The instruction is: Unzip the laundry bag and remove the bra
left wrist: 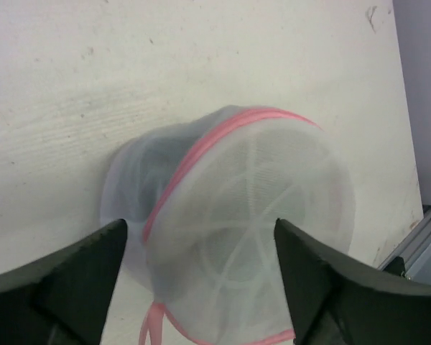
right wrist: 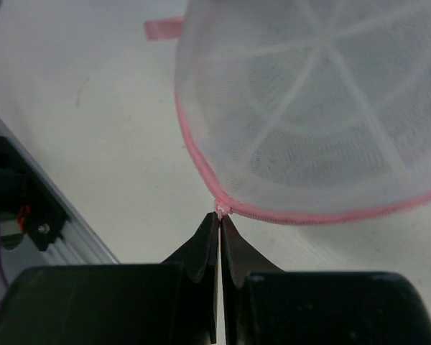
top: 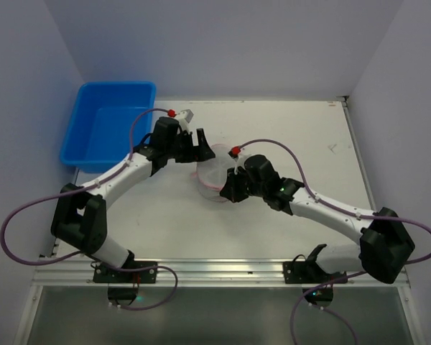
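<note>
The laundry bag is held only by the zipper pull in the robot's right gripper and is free to turn, so the left gripper should pinch the pink rim [top: 203, 182] to steady the bag.
The laundry bag [top: 214, 175], a round white mesh drum with pink zipper trim, lies mid-table between both arms. My left gripper [top: 199, 143] hovers at its far-left side, open; in the left wrist view its gripper [left wrist: 200, 224] has the fingers [left wrist: 79, 280] wide apart, with the laundry bag [left wrist: 258, 194] just beyond them and untouched. My right gripper [top: 231, 188] is at the bag's near edge. In the right wrist view that gripper [right wrist: 220, 217] is shut on the small zipper pull [right wrist: 222, 208] at the pink rim of the laundry bag [right wrist: 323, 108]. The bra is hidden; only a dim shadow shows through the mesh.
A blue plastic bin [top: 108, 126] stands at the back left, overhanging the table edge. A pink loop strap [left wrist: 154, 323] trails from the bag onto the table. The aluminium rail [right wrist: 50, 215] runs along the table's near edge, close behind my right gripper.
</note>
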Controlling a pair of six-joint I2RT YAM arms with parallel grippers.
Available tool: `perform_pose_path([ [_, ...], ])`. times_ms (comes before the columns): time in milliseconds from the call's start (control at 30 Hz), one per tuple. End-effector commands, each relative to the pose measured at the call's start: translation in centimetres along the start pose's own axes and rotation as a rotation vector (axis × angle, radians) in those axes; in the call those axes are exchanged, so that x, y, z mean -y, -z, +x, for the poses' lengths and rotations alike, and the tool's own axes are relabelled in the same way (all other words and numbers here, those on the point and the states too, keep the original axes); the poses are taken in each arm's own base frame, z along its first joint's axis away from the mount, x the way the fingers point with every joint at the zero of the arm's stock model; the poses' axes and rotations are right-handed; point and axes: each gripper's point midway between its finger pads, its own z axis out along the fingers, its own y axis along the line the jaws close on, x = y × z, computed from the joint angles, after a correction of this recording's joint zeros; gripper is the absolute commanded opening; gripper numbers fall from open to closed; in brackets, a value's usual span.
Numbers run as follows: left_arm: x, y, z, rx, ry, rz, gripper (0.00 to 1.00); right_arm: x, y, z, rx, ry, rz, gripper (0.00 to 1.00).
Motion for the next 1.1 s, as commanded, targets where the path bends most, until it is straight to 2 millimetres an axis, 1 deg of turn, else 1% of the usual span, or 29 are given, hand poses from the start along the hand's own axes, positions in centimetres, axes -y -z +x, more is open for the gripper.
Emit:
perform_pose_path([
  [0,1.1,1.5,-3.6,0.118,0.057,-0.009,0.91,-3.8,-0.5,-2.8,0.048,-0.085,-0.092,0.0],
  [33,1.0,2.5,-4.0,0.152,0.071,-0.022,0.98,-3.8,-1.0,-3.2,0.052,-0.097,-0.088,0.0],
  [67,0.2,2.7,-2.8,0.139,0.108,-0.051,1.0,-3.9,-1.3,-3.4,0.055,-0.102,-0.088,0.0],
  [100,-0.7,3.1,-2.6,0.162,0.127,-0.095,1.0,-3.9,-1.5,-3.6,0.056,-0.103,-0.087,0.0],
  [133,-0.8,4.3,-2.7,0.193,0.145,-0.11,1.0,-4.0,-1.7,-4.0,0.058,-0.103,-0.088,0.0],
  [167,-1.0,4.6,-2.1,0.206,0.198,-0.118,1.0,-4.0,-2.1,-3.7,0.048,-0.104,-0.086,0.0],
  [200,-1.6,5.1,-0.5,0.203,0.231,-0.119,1.0,-4.1,-2.3,-3.9,0.052,-0.096,-0.096,0.0],
  [233,-1.2,5.1,0.3,0.2,0.258,-0.092,1.0,-4.2,-2.4,-3.7,0.046,-0.092,-0.103,0.0],
  [267,-0.5,5.1,0.5,0.215,0.307,-0.051,1.0,-4.1,-2.8,-3.4,0.038,-0.092,-0.1,0.0],
  [300,-0.7,4.8,2.1,0.194,0.33,-0.042,1.0,-4.1,-2.9,-3.3,0.034,-0.087,-0.101,0.0],
  [333,0.5,4.8,2.6,0.193,0.326,-0.009,0.99,-4.1,-3.0,-3.2,0.031,-0.086,-0.103,0.0],
  [367,1.8,4.7,2.2,0.221,0.326,0.038,0.98,-4.1,-3.2,-2.9,0.021,-0.087,-0.102,0.0],
  [400,2.2,4.6,2.3,0.224,0.327,0.046,0.98,-3.8,-3.4,-2.5,0.012,-0.091,-0.096,0.0],
  [433,3.0,4.2,2.7,0.212,0.319,0.059,0.98,-3.7,-3.4,-2.3,0.008,-0.091,-0.095,0.0],
  [467,3.5,4.1,2.4,0.222,0.319,0.079,0.97,-3.7,-3.5,-2.2,0.003,-0.094,-0.093,0.0],
  [500,3.7,3.6,2.5,0.216,0.317,0.081,0.96,-3.8,-3.7,-2.5,0.019,-0.091,-0.101,0.0],
  [567,4.1,3.3,2.1,0.223,0.312,0.09,0.94,-3.8,-3.7,-2.4,0.018,-0.091,-0.104,0.0],
  [667,3.9,2.5,1.8,0.225,0.31,0.074,0.84,-3.8,-3.7,-2.3,0.017,-0.093,-0.098,0.0],
  [700,3.6,1.9,2.0,0.214,0.31,0.062,0.77,-3.7,-3.6,-2.4,0.021,-0.093,-0.095,0.0],
  [767,3.6,1.4,2.3,0.199,0.315,0.058,0.68,-3.7,-3.4,-2.4,0.025,-0.094,-0.094,0.0],
  [800,3.4,1.1,2.6,0.188,0.319,0.051,0.55,-3.6,-3.4,-2.5,0.028,-0.093,-0.087,0.0],
  [867,3.1,0.9,3.2,0.175,0.321,0.038,0.39,-3.4,-3.1,-2.6,0.034,-0.089,-0.076,0.0],
  [900,2.8,0.8,3.4,0.176,0.324,0.024,0.21,-3.2,-3.0,-2.4,0.036,-0.085,-0.069,0.0],
  [933,2.5,0.9,3.5,0.177,0.324,0.01,0.13,-3.0,-2.8,-2.3,0.036,-0.084,-0.063,0.0],
  [967,2.1,1.0,3.7,0.173,0.318,-0.009,0.05,-2.6,-2.3,-1.7,0.021,-0.074,-0.044,0.0],
  [1000,1.9,1.2,3.5,0.186,0.315,-0.021,0.0,-2.0,-2.2,-1.1,0.012,-0.068,-0.023,0.0],
  [1067,1.2,1.5,3.6,0.183,0.305,-0.038,0.0,-0.9,-1.4,-0.6,0.009,-0.05,0.023,0.0],
])
